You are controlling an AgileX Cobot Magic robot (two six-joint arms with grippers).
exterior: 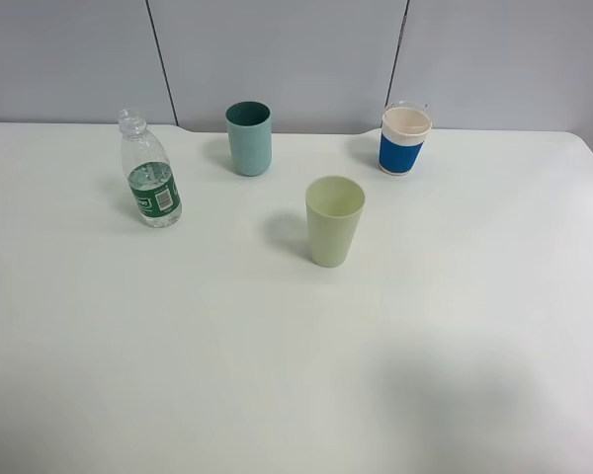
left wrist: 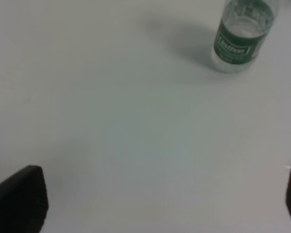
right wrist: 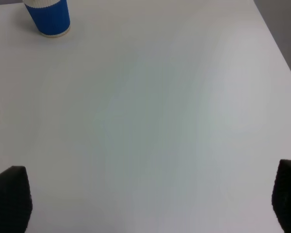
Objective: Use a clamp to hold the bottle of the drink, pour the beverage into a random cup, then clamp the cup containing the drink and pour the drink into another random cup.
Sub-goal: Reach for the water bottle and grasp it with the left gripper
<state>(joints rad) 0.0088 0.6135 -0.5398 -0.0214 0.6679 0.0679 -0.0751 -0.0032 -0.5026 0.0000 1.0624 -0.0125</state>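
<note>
The clear plastic bottle has the green label (exterior: 154,192) (left wrist: 237,46) on it. My left gripper goes there next and closes on it.
A clear plastic bottle (exterior: 150,181) with a green label stands uncapped at the left of the white table, partly filled. It also shows in the left wrist view (left wrist: 241,36). A teal cup (exterior: 249,138) stands at the back middle. A pale green cup (exterior: 334,220) stands in the middle. A blue and white cup (exterior: 405,137) stands at the back right and shows in the right wrist view (right wrist: 48,17). My left gripper (left wrist: 160,204) is open and empty, well short of the bottle. My right gripper (right wrist: 150,199) is open and empty over bare table. Neither arm shows in the exterior view.
The white table (exterior: 296,375) has a grey panelled wall behind it. Its right edge shows in the right wrist view (right wrist: 276,43). A soft shadow lies on the table at the front right (exterior: 455,405).
</note>
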